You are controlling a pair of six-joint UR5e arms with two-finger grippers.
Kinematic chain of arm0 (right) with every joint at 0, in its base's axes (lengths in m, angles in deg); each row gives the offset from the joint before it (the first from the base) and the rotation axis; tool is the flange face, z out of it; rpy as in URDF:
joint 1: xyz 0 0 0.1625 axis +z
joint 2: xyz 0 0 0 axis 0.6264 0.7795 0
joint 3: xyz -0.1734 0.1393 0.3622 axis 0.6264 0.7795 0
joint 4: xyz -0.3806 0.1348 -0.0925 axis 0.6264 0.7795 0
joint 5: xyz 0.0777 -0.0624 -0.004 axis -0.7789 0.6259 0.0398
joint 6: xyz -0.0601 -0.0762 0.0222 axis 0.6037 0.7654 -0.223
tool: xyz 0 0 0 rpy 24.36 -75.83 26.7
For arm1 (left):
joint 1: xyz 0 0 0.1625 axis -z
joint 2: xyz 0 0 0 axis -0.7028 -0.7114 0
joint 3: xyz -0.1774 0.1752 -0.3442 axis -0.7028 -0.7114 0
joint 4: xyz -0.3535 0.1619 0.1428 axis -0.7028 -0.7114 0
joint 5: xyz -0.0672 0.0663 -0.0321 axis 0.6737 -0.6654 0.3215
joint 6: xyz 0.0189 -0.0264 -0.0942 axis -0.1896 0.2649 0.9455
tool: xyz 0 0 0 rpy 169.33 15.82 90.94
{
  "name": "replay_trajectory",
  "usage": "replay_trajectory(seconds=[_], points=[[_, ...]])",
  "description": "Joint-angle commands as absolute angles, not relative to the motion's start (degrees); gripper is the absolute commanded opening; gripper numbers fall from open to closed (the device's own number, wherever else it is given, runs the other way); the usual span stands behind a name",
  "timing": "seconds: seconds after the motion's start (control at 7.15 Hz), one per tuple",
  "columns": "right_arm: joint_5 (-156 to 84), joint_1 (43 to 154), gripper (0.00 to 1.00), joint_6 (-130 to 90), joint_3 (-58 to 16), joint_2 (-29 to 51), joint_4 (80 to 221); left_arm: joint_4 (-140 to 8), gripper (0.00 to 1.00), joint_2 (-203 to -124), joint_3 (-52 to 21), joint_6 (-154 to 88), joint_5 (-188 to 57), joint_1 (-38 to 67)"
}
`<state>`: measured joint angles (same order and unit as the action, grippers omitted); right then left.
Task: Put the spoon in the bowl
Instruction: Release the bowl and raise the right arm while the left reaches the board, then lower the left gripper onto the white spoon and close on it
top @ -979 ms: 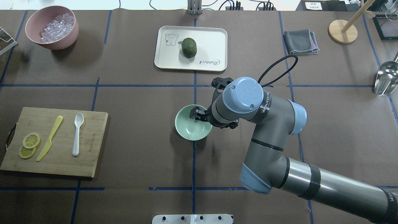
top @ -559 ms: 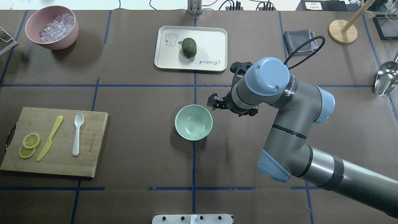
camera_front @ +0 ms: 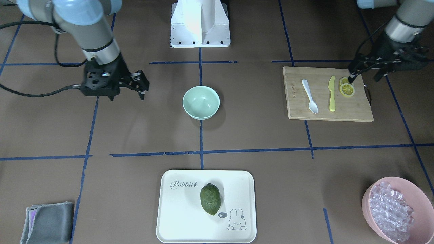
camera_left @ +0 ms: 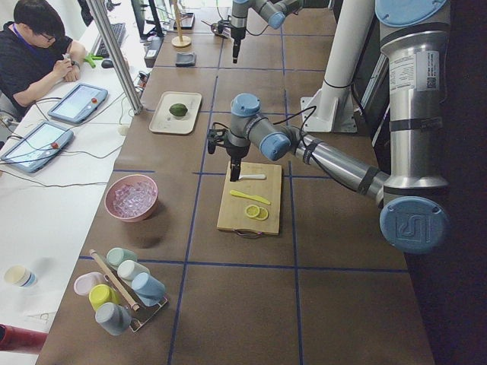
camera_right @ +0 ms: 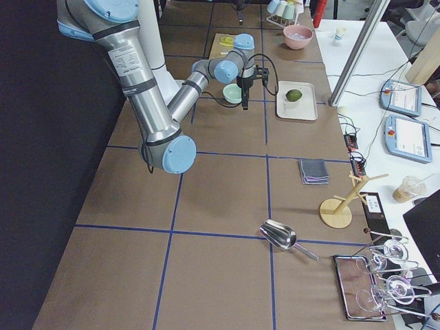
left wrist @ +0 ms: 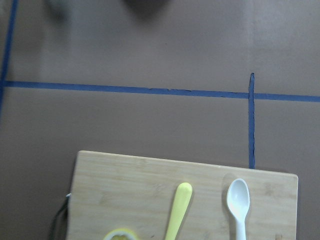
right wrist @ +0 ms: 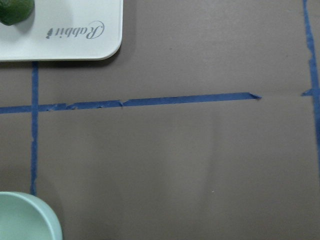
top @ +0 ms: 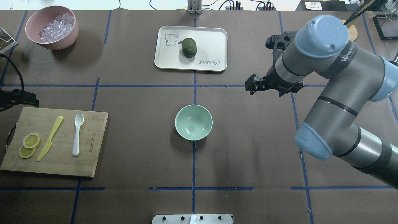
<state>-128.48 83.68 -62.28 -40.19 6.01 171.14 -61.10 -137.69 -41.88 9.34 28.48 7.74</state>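
The white spoon is next for my left gripper, which should go to it and take hold of the scoop end of its handle (camera_front: 310, 99) (left wrist: 240, 222).
The white spoon (top: 77, 133) lies on a wooden cutting board (top: 93, 149) at the left, scoop toward the far side; it also shows in the left wrist view (left wrist: 238, 200) and the front view (camera_front: 309, 96). The mint-green bowl (top: 193, 122) stands empty at the table's middle (camera_front: 201, 102). My left gripper (camera_front: 363, 77) hangs above the board's outer end, over the lemon slices, with its fingers spread and nothing in them. My right gripper (top: 252, 85) is open and empty, off to the right of the bowl and beyond it.
A yellow knife (top: 49, 138) and lemon slices (top: 29, 144) lie beside the spoon. A pink bowl of ice cubes (top: 51, 28) stands far left. A white tray (top: 214, 34) holds a green fruit (top: 189, 47). A grey cloth (camera_front: 47, 217) and a metal scoop (camera_right: 278, 235) lie at the right.
My right gripper has come out of the bowl and moved right and away, leaving the bowl in place. My left gripper has come into view at the board's outer end.
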Motion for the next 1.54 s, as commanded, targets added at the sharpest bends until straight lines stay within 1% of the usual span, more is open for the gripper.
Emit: replay_trajectory(seconds=[0.0,0.28,0.42,0.56,0.98,1.4], points=[[-133.2,91.7,1.00,-50.3,-41.8,11.8,171.5,-71.4,1.00,-139.5,-35.2,18.1,21.7,-0.7],[-136.8,99.3,1.00,-37.0,-41.7,17.9,171.4,-71.0,1.00,-142.6,-32.8,18.5,21.3,-3.8],[-136.7,101.3,1.00,-31.9,-41.5,20.3,171.2,-70.9,1.00,-143.6,-31.9,18.5,21.2,-5.2],[-136.7,102.8,1.00,-28.8,-41.3,21.7,171.2,-71.0,0.96,-144.5,-30.2,18.4,21.3,-5.3],[-136.6,103.5,1.00,-28.1,-41.2,22.4,171.2,-71.0,0.86,-144.9,-27.9,18.1,21.4,-6.4],[-136.6,103.5,1.00,-28.3,-41.2,22.4,171.2,-71.0,0.85,-144.9,-28.1,18.1,21.5,-6.9]])
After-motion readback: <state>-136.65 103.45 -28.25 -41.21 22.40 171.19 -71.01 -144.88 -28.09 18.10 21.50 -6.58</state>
